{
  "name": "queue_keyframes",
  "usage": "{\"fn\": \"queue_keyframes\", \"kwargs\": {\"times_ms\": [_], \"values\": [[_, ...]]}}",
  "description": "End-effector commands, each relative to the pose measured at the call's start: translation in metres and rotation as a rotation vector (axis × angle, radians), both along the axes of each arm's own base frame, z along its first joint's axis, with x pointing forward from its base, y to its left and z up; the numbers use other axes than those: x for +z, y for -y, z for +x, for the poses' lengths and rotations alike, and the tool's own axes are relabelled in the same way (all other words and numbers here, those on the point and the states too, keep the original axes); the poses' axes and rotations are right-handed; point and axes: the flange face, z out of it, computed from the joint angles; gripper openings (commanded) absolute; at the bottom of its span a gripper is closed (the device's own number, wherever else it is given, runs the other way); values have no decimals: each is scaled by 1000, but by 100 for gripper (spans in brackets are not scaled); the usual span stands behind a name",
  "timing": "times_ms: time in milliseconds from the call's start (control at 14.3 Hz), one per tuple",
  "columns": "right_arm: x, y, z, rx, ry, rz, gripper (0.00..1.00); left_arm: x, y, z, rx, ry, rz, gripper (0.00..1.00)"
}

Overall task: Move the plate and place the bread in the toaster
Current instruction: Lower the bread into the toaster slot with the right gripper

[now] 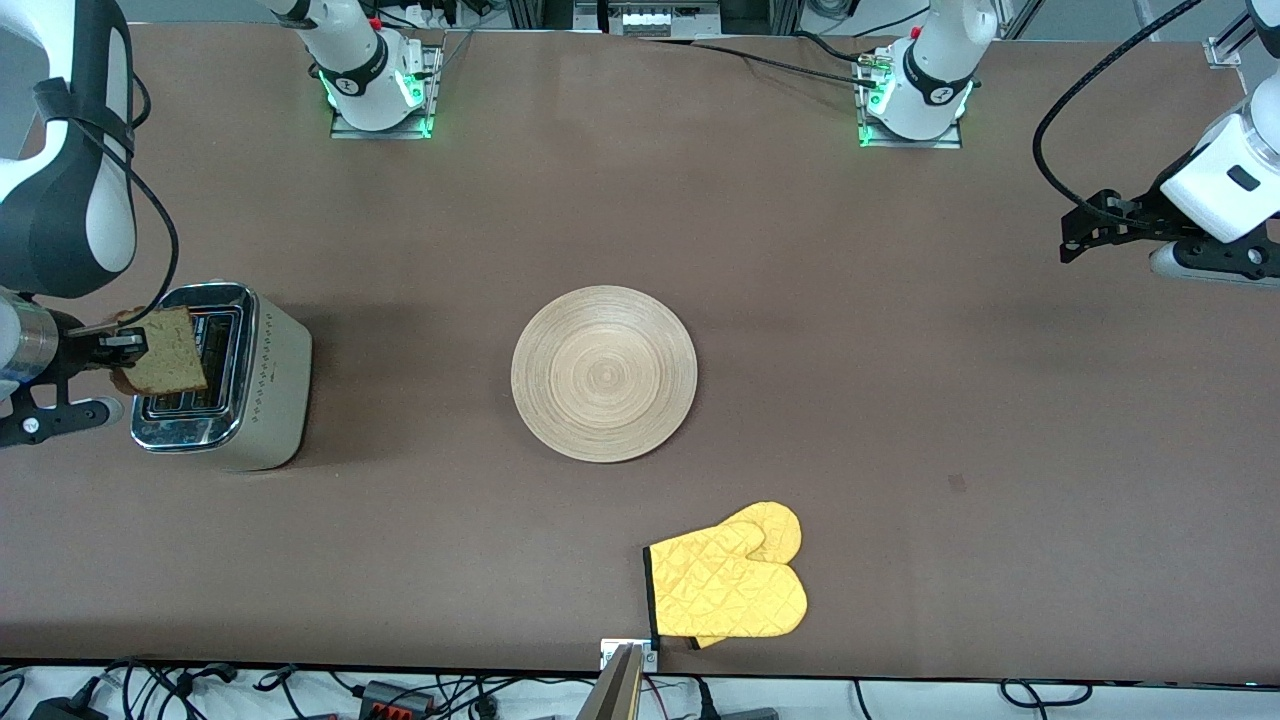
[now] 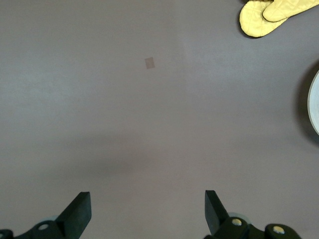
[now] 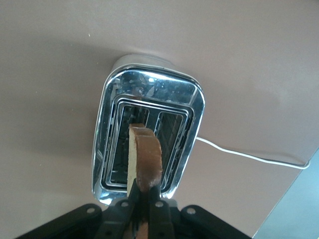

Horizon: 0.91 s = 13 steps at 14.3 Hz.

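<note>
I will use my right gripper to release the bread in the toaster slot nearer the light-wood plate (image 1: 204, 364) (image 3: 126, 145), away from the white cord.
My right gripper (image 1: 125, 350) is shut on the bread (image 1: 170, 352), a light brown slice with a darker crust, and holds it on edge over the chrome top of the toaster (image 1: 262, 380) at the right arm's end of the table. In the right wrist view the bread (image 3: 143, 157) hangs above the two slots of the toaster (image 3: 149, 94). The light-wood plate (image 1: 604, 372) lies flat at the table's middle; its rim shows in the left wrist view (image 2: 315, 104). My left gripper (image 1: 1085, 232) is open and empty over bare table at the left arm's end (image 2: 148, 211).
A yellow oven mitt (image 1: 735, 585) lies nearer to the front camera than the plate, by the table's front edge, and shows in the left wrist view (image 2: 271, 16). The toaster's white cord (image 3: 249, 157) trails across the table toward the table edge.
</note>
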Motion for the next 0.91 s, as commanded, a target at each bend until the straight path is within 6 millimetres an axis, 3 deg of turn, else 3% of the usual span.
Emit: {"fn": "queue_keyframes", "kwargs": {"times_ms": [0, 489, 699, 769, 839], "values": [[-7, 3, 10, 1, 13, -9, 0, 6, -1, 2, -4, -7, -5, 100], [-41, -7, 15, -125, -4, 40, 0, 5, 2, 2, -12, -7, 17, 100], [-43, -10, 15, -114, -8, 38, 0, 5, 2, 2, -14, -6, 15, 100], [-42, -9, 14, -114, -13, 41, 23, 6, 3, 2, -14, -4, 15, 100], [-45, -11, 13, -121, -20, 54, 78, 5, 3, 2, -15, -7, 15, 100]]}}
